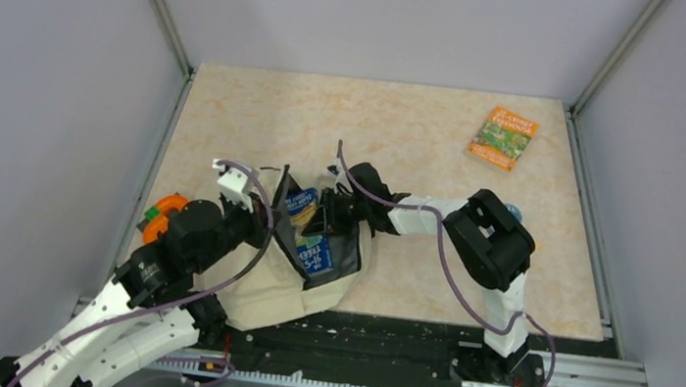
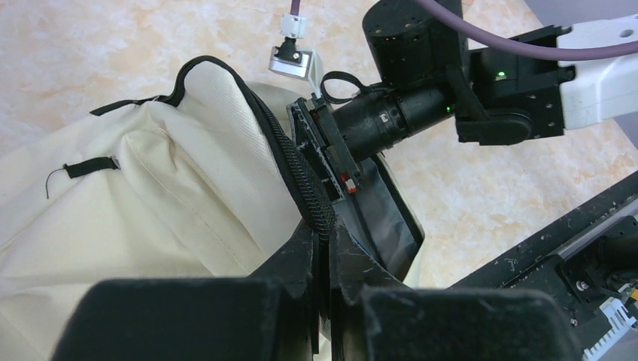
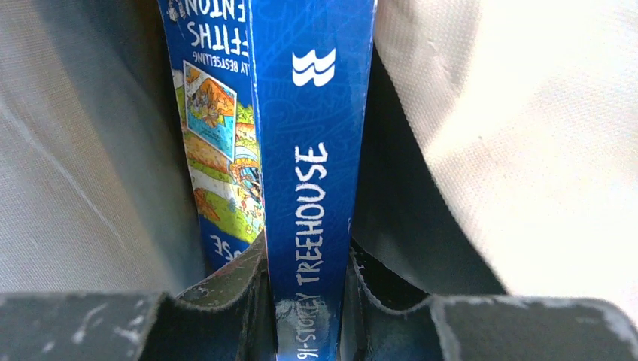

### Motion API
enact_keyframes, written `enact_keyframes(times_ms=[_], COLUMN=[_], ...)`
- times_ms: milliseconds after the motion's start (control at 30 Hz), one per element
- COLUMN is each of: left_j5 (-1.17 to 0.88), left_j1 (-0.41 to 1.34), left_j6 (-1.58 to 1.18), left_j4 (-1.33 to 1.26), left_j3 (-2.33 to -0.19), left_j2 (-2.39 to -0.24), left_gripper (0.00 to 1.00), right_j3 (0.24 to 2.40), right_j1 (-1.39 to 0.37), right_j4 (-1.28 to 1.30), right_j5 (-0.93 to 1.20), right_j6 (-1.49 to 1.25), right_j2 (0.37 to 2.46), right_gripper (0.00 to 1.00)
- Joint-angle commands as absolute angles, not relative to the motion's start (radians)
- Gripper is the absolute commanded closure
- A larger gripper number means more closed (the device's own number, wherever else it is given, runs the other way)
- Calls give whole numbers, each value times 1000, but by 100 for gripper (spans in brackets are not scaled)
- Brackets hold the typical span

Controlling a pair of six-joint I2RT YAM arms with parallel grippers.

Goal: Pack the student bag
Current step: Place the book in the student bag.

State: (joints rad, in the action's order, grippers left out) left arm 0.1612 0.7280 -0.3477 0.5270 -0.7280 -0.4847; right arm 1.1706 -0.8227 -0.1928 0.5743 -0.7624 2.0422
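My right gripper should first raise the blue Treehouse book, now inside the bag's opening, and then I should lower it again and let go of it inside the student bag's grey-lined opening (image 1: 340, 241).
The cream-beige student bag (image 1: 272, 293) lies open at the near middle of the table, its grey lining showing. My left gripper (image 2: 325, 232) is shut on the bag's black zipper rim (image 2: 305, 180) and holds the opening up; in the top view it is at the bag's left edge (image 1: 261, 228). My right gripper (image 3: 307, 248) is shut on the spine of a blue "91-Storey Treehouse" book (image 3: 312, 135), inside the bag's mouth (image 1: 329, 214). A second blue book (image 3: 218, 150) with a colourful cover stands just left of it inside the bag.
An orange and green book (image 1: 503, 137) lies at the far right of the table. An orange object (image 1: 162, 213) sits by the left arm. The right arm (image 2: 451, 83) reaches across to the bag. Grey walls close in three sides.
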Motion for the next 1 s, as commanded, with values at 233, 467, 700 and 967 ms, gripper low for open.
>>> enact_keyframes(times_ms=[233, 467, 700, 967], left_j5=[-50, -340, -484, -309], left_j1=[728, 727, 723, 667], left_j6=[-287, -304, -279, -192], left_j4=[168, -64, 34, 411], left_j3=[-751, -871, -979, -959], left_j2=[-751, -1036, -1135, -935], left_gripper=[100, 100, 100, 100], right_j3=[1021, 811, 748, 762], right_j1=[-793, -693, -649, -644], right_j4=[-7, 50, 186, 186], right_j5=[61, -52, -215, 3], right_j6=[-589, -590, -564, -589], right_j2=[1783, 1550, 1356, 1121], right_gripper=[100, 100, 100, 100])
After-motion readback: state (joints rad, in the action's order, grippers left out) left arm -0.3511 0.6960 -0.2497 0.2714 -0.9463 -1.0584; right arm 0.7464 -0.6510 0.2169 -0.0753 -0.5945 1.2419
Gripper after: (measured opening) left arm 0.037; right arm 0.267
